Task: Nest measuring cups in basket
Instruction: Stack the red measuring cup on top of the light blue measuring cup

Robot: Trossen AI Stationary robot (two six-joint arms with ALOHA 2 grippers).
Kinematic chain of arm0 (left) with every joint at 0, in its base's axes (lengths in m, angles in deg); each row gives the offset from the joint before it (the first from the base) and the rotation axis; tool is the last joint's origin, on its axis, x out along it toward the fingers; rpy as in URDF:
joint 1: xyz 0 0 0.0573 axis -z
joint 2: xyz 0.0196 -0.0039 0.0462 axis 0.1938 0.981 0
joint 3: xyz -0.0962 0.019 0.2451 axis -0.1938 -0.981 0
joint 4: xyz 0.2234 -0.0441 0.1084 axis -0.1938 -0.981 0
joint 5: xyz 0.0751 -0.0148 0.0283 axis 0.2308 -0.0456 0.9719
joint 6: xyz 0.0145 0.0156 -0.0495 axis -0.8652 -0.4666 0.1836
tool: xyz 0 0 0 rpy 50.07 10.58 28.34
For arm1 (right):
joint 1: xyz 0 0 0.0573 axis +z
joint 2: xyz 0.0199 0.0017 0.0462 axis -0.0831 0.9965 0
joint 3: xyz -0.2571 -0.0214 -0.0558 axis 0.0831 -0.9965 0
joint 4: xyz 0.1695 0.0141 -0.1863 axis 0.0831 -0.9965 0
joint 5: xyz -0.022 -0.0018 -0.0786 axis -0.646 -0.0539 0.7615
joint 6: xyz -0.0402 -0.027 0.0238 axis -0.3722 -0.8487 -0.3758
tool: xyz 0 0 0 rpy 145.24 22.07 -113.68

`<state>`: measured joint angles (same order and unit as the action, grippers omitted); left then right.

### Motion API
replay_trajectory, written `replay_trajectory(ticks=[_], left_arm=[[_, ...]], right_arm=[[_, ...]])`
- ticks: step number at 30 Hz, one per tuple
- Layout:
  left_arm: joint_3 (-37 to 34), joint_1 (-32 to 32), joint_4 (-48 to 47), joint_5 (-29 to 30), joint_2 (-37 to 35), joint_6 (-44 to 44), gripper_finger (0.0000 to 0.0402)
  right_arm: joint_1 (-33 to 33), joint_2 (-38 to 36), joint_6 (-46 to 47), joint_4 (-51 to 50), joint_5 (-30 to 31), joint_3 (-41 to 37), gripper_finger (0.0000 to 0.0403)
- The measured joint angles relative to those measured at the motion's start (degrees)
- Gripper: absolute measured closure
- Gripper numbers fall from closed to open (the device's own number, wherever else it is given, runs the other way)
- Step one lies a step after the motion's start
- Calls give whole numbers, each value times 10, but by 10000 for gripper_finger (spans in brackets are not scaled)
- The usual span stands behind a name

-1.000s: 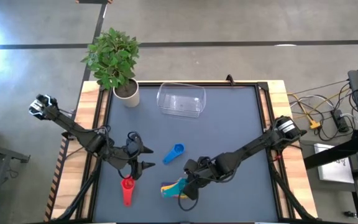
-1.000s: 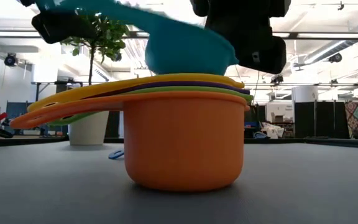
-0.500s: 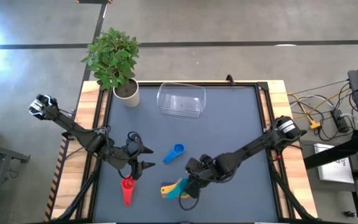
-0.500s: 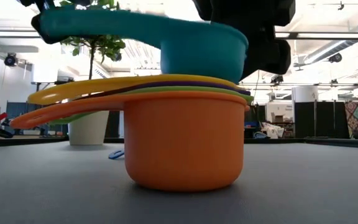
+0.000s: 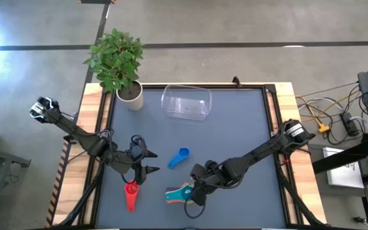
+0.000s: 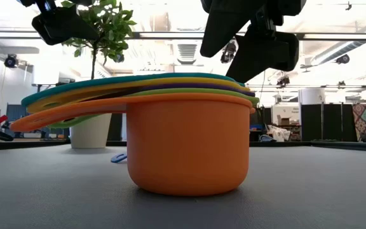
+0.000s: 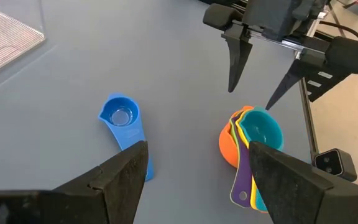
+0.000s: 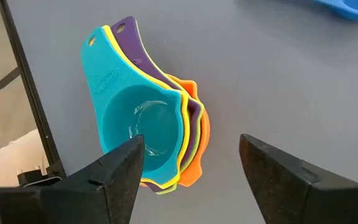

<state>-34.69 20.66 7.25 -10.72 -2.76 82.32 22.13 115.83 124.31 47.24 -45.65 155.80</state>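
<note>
Next, I close my left gripper on the red cup's rim (image 5: 130, 183), at the side by the cup's pouring spout.
Several nested measuring cups (image 5: 181, 193) stand near the table's front edge. The orange cup (image 6: 186, 149) is outermost and rests on its base, and the teal cup (image 8: 138, 127) lies innermost on top. My right gripper (image 8: 191, 142) hangs open just above the stack (image 7: 250, 140), clear of it. A blue cup (image 5: 179, 156) lies at mid-table and a red cup (image 5: 131, 195) at the front left. My left gripper (image 5: 153, 161) waits open between those two. The clear basket (image 5: 186, 102) stands at the far middle.
A white pot with a green plant (image 5: 131, 96) stands at the far left corner, beside the basket. Wooden rails (image 5: 98, 128) run along the table's left and right edges. Bare mat lies between the blue cup and the basket.
My right gripper has opened and let go of the teal cup. The cup, held tilted above the stack a second ago, has dropped level into the yellow cup, with its handle lying on the other handles.
</note>
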Motion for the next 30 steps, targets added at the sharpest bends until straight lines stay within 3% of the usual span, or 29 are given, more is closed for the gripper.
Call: replay_trajectory(ticks=[6, 9, 12, 16, 20, 30], left_arm=[[0, 0, 0, -3, 0, 5, 141], [0, 0, -5, -46, -1, 26, 141], [3, 0, -41, -99, -3, 94, 141], [30, 10, -180, -139, 5, 235, 141], [42, 52, -285, -176, 17, 327, 141], [32, 199, -297, -139, 37, 502, 141]], right_arm=[[0, 0, -50, -1, 1, 2, 129], [0, -1, -99, -3, 1, 6, 124], [2, -3, -135, -3, 2, 7, 125], [3, -3, -163, -11, 3, 7, 133], [13, -3, -182, -19, 48, 7, 140], [51, -20, -222, -3, 123, 6, 149]])
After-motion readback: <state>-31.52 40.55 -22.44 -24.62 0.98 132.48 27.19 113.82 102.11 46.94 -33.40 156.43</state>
